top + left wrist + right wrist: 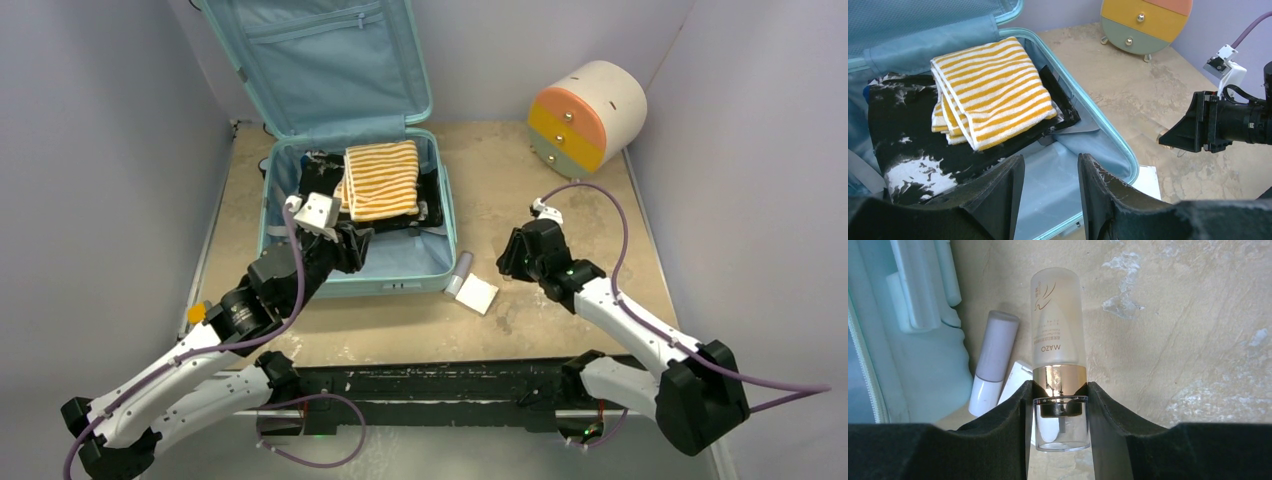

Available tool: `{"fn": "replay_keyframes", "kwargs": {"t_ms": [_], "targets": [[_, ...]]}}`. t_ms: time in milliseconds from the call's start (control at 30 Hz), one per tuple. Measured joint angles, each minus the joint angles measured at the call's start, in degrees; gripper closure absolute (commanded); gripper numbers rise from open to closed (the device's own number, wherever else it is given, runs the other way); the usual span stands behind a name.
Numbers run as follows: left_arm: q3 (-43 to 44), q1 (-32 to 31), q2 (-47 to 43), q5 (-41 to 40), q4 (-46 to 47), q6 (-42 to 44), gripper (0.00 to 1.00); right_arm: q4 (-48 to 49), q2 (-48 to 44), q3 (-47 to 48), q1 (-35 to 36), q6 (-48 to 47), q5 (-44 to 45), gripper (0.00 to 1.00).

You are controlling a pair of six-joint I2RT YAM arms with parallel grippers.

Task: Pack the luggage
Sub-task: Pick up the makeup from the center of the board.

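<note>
The robot's right gripper is holding the frosted bottle by its gold collar, so it should lower the bottle and take its clear cap [1062,432], leaving the bottle's body free for the left gripper.
The luggage [352,286] lies open on the table with its lid [320,60] raised at the back. Inside lie a black-and-white garment [908,150] and, on top of it, a folded yellow-striped towel [382,178]. My left gripper [1050,165] hovers open over the bare lining at the case's near end, nothing between its fingers. To the right of the case, my right gripper [1058,390] is shut on a frosted bottle [1055,335], gripping it at the gold collar and clear cap. In the top view the right gripper [508,258] hides the bottle.
A lilac-and-white tube [460,272] and a flat white box [478,294] lie on the table against the case's near right corner. A round cream drawer unit [585,115] with orange, yellow and green fronts stands at the back right. Walls close in both sides.
</note>
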Motion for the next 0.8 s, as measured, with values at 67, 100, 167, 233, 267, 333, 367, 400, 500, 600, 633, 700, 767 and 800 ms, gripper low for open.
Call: {"fn": "replay_keyframes", "kwargs": {"t_ms": [67,100,167,233,267,333,367,400,500,600,633,700,767,800], "targets": [[0.1,0.0,0.0,0.0,0.0,0.0,0.54,-0.9,-0.6,0.0,0.0,-0.3,0.4,0.73],[0.2,0.0,0.0,0.0,-0.2,-0.1,0.54,-1.1,-0.8,0.0,0.0,-0.4,0.9,0.73],[0.4,0.0,0.0,0.0,-0.2,-0.1,0.54,-1.0,-0.7,0.0,0.0,-0.6,1.1,0.74],[0.7,0.0,0.0,0.0,-0.2,-0.2,0.54,-0.4,0.8,0.0,-0.1,-0.6,1.0,0.74],[0.7,0.0,0.0,0.0,-0.2,-0.2,0.54,0.0,2.0,0.0,-0.2,-0.5,1.0,0.74],[0.7,0.0,-0.1,0.0,-0.2,-0.3,0.54,0.5,4.4,0.0,-0.2,-0.4,1.0,0.74],[0.7,0.0,-0.1,0.0,-0.3,-0.3,0.54,0.8,5.6,0.0,-0.2,-0.2,1.1,0.73],[0.7,0.0,-0.1,0.0,-0.3,-0.3,0.54,1.0,6.4,0.0,-0.2,0.0,1.2,0.73],[0.7,0.0,0.0,0.0,-0.3,-0.3,0.54,2.7,8.3,0.0,-0.2,0.9,2.4,0.73],[0.7,0.0,0.3,0.0,-0.4,-0.3,0.54,5.3,9.9,-0.1,-0.2,2.9,4.6,0.74],[0.7,0.0,0.4,-0.1,-0.4,-0.3,0.54,6.1,10.4,-0.2,-0.2,3.7,5.3,0.74],[0.7,0.0,0.4,-0.3,-0.4,-0.3,0.54,7.9,11.2,-0.8,-0.2,6.2,7.3,0.73],[0.7,0.0,0.4,-0.7,-0.4,-0.3,0.54,9.3,11.9,-1.3,-0.2,9.0,9.1,0.72],[0.7,0.0,0.4,-0.9,-0.4,-0.3,0.54,9.9,12.3,-1.6,-0.2,10.8,10.3,0.71]]}}
